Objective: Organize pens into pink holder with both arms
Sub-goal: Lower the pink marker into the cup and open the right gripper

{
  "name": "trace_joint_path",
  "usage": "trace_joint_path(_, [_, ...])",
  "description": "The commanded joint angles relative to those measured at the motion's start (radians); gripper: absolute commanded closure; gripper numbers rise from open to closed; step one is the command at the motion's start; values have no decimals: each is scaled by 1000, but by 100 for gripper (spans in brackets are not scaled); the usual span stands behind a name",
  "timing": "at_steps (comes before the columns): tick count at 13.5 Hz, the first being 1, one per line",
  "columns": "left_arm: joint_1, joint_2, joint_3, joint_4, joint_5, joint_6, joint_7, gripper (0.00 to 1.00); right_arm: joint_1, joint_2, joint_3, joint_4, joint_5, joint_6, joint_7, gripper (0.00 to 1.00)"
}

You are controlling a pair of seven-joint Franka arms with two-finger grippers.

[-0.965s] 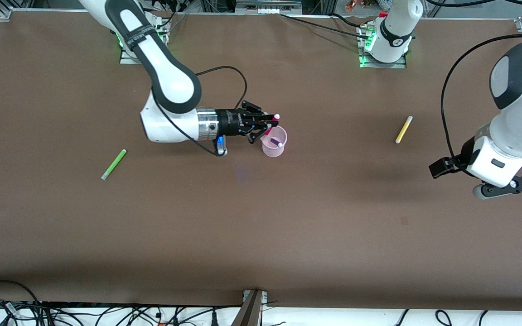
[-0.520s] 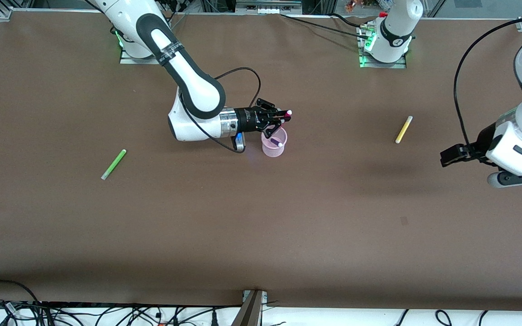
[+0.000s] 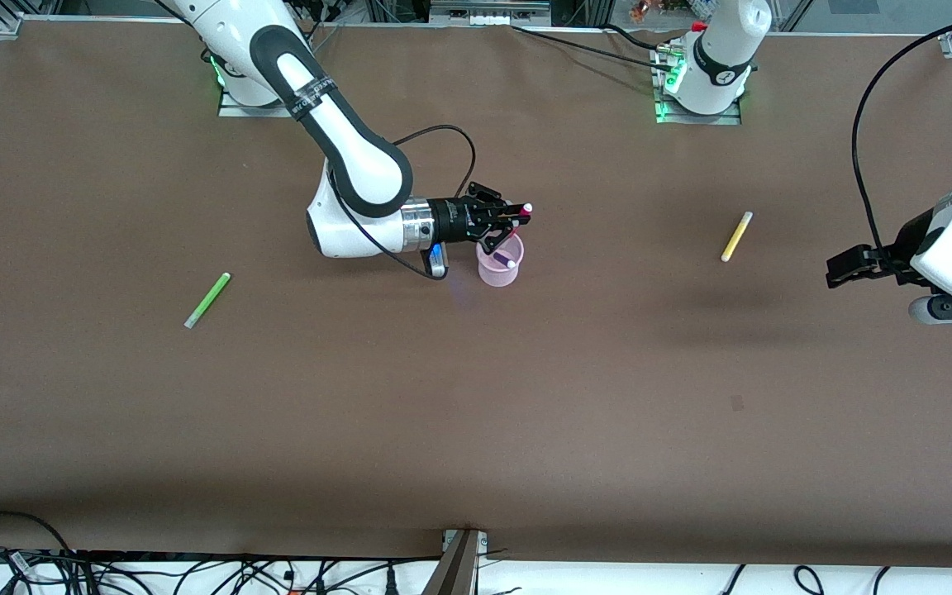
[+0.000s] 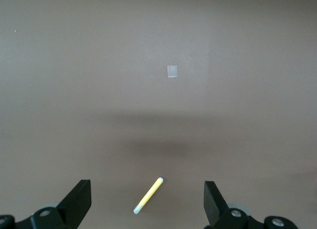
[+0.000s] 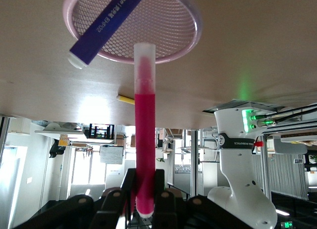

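Note:
Next, my right gripper releases the magenta pink pen inside the pink holder (image 3: 503,246) (image 5: 144,28), next to the dark purple pen.
My right gripper (image 3: 511,218) is shut on the magenta pink pen (image 3: 521,212) and holds it upright over the rim of the pink holder (image 3: 499,269). In the right wrist view the pink pen (image 5: 144,130) points at the holder (image 5: 188,38), with the dark purple pen (image 5: 106,23) leaning inside it. The purple pen's tip (image 3: 508,263) shows in the holder. The yellow pen (image 3: 736,236) lies toward the left arm's end; it shows in the left wrist view (image 4: 148,195). My left gripper (image 4: 147,204) is open, up in the air. The lime green pen (image 3: 207,299) lies toward the right arm's end.
A small pale patch (image 4: 172,71) marks the brown table surface (image 3: 476,397). The arm bases (image 3: 703,78) stand along the table's edge farthest from the front camera. Cables hang off the nearest edge.
My right gripper moved with the pink pen over the holder, then held still. My left arm drew back toward its end of the table.

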Motion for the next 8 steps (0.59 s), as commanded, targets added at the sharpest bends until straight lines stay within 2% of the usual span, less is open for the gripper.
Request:
trace_joint_path(1, [-6, -18, 14, -30, -20, 35, 26, 0, 5, 12, -1, 12, -11, 24, -20, 100])
trace_joint_path(5, [-9, -6, 9, -27, -18, 52, 18, 0, 4, 38, -1, 33, -60, 25, -21, 100])
trace_joint_path(8, [-1, -11, 11, -22, -20, 54, 26, 0, 10, 70, -1, 33, -63, 68, -79, 100])
